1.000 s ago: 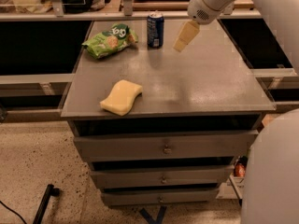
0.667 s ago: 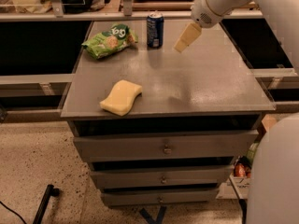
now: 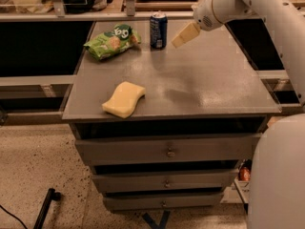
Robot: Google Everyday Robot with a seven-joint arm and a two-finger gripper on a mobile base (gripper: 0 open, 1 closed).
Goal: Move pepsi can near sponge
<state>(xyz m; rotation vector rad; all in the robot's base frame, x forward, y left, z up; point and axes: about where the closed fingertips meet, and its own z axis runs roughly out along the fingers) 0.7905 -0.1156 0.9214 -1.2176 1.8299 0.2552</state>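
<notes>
The upper half of the pepsi can [image 3: 158,26], just below its silver top, should be gripped next by my gripper.
The pepsi can [image 3: 158,30], dark blue with a silver top, stands upright at the back of the grey cabinet top [image 3: 205,85]. The sponge [image 3: 124,99], pale yellow and wavy-edged, lies flat near the front left of the top. My gripper [image 3: 180,38], with yellowish fingers on a white arm, hangs just right of the can, a small gap apart from it and holding nothing. It is far from the sponge.
A green snack bag [image 3: 112,41] lies left of the can at the back. The cabinet has three drawers [image 3: 167,151] below the top. Shelving and dark gaps run behind and beside the cabinet. My white body [image 3: 279,175] fills the lower right.
My gripper has moved slightly left and down, closer to the can. The can, sponge and bag have not moved.
</notes>
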